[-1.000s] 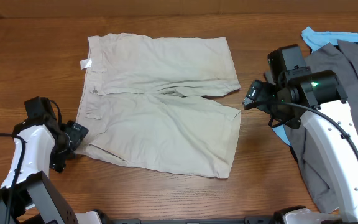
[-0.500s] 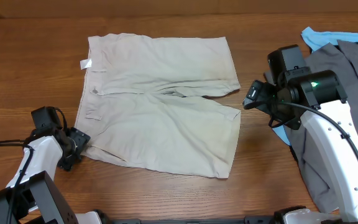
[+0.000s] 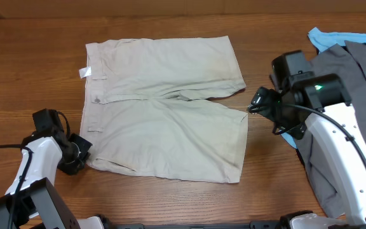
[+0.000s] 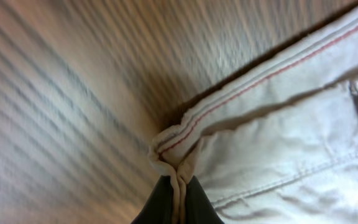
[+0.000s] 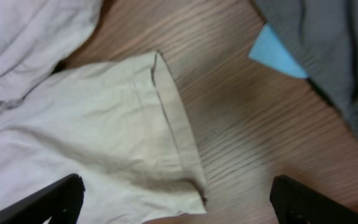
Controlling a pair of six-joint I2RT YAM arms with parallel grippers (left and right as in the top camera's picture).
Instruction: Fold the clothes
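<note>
I need to next close my right gripper on the near corner of the hem [image 3: 237, 180] [image 5: 199, 206] of the shorts' near leg, the corner farthest from the other leg.
The clothes, pale beige shorts [image 3: 164, 108], lie flat on the wooden table with the waistband to the left and the two legs to the right. My left gripper [image 3: 81, 154] is at the near-left waistband corner. In the left wrist view the dark fingers [image 4: 178, 202] are shut on a pinched fold of the shorts [image 4: 278, 124]. My right gripper [image 3: 254, 105] hovers at the right edge, by the near leg's hem. It stands open in the right wrist view [image 5: 179, 202], with the hem corner of the shorts [image 5: 92, 124] lying between the spread fingertips [image 5: 55, 199].
A pile of grey garments [image 3: 354, 70] with a light blue cloth [image 3: 326, 39] lies at the right, under and behind the right arm. The right wrist view shows the blue cloth [image 5: 275, 53] and the grey fabric [image 5: 328, 37] beyond the hem.
My left gripper has gone from open to shut on the waistband corner. The shorts have turned slightly, the far side to the left and the near side to the right. The right gripper has dipped a little toward the hem.
</note>
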